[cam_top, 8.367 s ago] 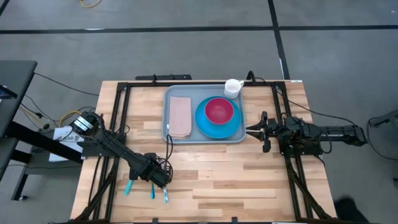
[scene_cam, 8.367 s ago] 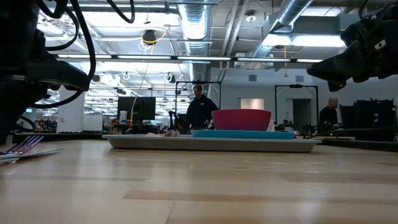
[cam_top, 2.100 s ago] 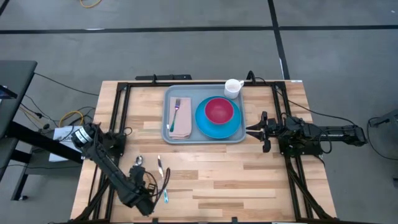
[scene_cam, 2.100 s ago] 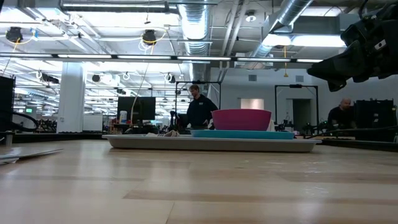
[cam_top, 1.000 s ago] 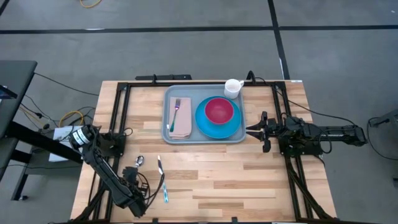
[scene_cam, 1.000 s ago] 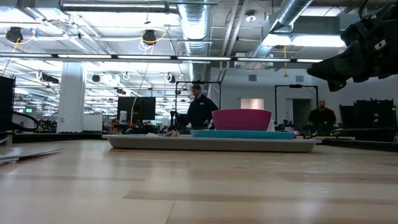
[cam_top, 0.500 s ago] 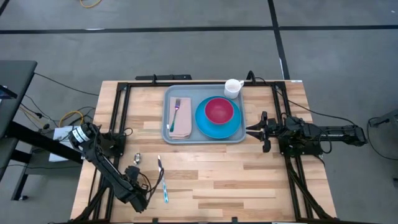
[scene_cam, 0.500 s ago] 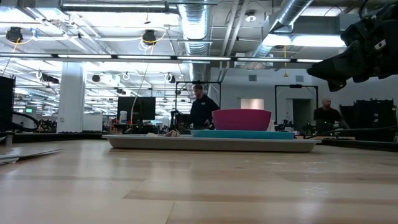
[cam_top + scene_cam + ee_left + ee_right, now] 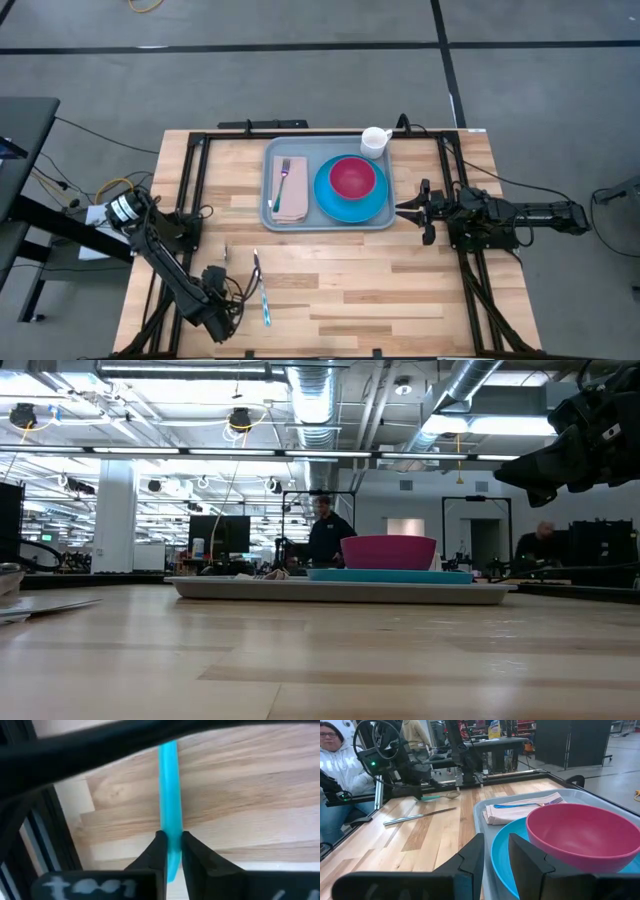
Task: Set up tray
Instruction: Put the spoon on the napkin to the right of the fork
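I pinch the loose end of the spoon's blue handle with my left gripper, so next I open it and grip where the handle meets the spoon's metal (image 9: pixel 441 796) before carrying the spoon.
The grey-blue tray (image 9: pixel 275 218) lies at the table's far middle. It holds a beige napkin (image 9: pixel 290 195) with a fork (image 9: pixel 283 180) on it, and a blue plate (image 9: pixel 350 208) with a pink bowl (image 9: pixel 352 178). My left gripper (image 9: pixel 213 282) is near the table's front left, shut on a spoon's blue handle (image 9: pixel 169 795). The spoon's metal bowl (image 9: pixel 452 795) points toward the tray. My right gripper (image 9: pixel 405 209) waits just right of the tray, slightly open and empty. My left gripper pinches the spoon's blue handle (image 9: pixel 170 837) between its two fingertips (image 9: pixel 159 851), close to the handle's free end. The fingers lie along the handle, which runs straight out ahead of them over the wood. Whether the spoon's bowl rests on the table, I cannot tell.
A knife (image 9: pixel 258 270) with a blue handle (image 9: pixel 265 308) lies on the wood right of my left gripper. A white cup (image 9: pixel 375 140) stands at the tray's far right corner. Black frame rails (image 9: pixel 195 190) run along both table sides. People show beyond the table (image 9: pixel 325 535).
My left gripper has drawn slightly toward the table's left edge, keeping the spoon's handle. The spoon's bowl, bright and round a second ago in the high view, now shows only as a thin sliver, so the spoon has turned or tipped.
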